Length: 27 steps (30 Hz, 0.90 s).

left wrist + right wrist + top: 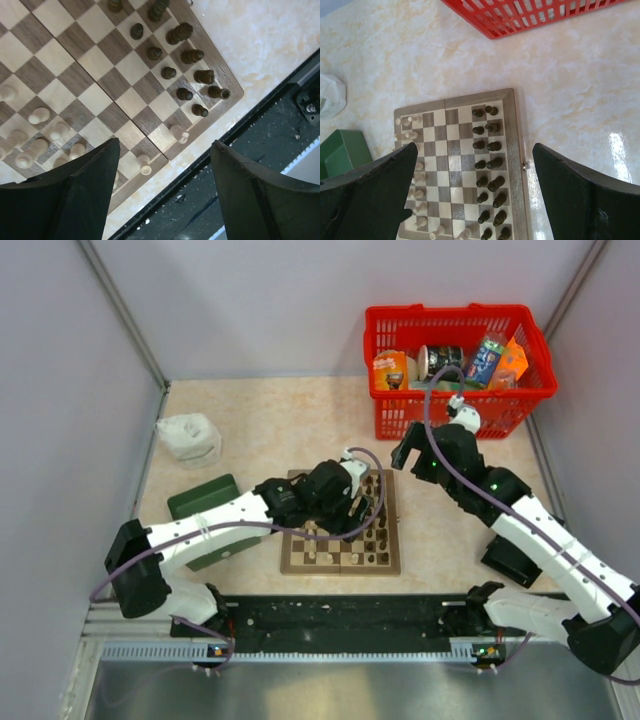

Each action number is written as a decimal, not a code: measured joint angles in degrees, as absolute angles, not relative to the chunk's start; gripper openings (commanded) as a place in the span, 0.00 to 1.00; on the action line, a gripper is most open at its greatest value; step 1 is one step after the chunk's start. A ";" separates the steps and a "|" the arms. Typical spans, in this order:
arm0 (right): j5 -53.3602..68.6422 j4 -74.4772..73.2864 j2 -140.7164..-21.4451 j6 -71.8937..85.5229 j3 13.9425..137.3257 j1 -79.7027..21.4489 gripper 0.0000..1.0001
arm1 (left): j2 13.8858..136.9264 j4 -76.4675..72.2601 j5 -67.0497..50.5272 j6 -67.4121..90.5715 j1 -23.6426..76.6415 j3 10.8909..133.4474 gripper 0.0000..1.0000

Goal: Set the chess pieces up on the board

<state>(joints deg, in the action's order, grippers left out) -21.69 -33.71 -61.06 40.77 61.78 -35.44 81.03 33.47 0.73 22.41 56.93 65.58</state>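
Note:
My left gripper closes next on the top of the cream piece (354, 559) (183, 137) that is nearest the dark pieces, by the near edge of the board.
The board (388, 566) lies in the middle of the table, with chess pieces on it. In the right wrist view the board (452, 165) carries dark pieces (487, 162) in two columns on its right and cream pieces (415, 135) along its left. My left gripper (352, 504) hovers low over the board, open with nothing between its fingers. Below the left gripper (165, 145) I see dark pieces (185, 94), cream pieces (39, 116) and two more cream ones (179, 133) by the board's edge. My right gripper (406, 454) hangs high beside the board's far right corner, and in its wrist view the right gripper (475, 146) is wide open and empty.
A red basket (455, 370) of packets stands at the back right, its wall (520, 15) near the right gripper. A dark green box (205, 498) lies left of the board, under the left arm. A white bag (190, 437) sits further back. A black rail (350, 620) runs along the near edge.

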 measured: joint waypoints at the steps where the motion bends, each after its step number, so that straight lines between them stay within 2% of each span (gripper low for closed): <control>1: -21.96 -33.78 -60.80 40.82 61.76 -35.44 0.99 | 81.19 33.47 0.14 22.37 57.28 65.58 0.79; 27: -22.61 -34.33 -60.40 42.70 61.47 -35.44 0.99 | 89.54 35.07 -3.01 19.07 59.72 65.60 0.81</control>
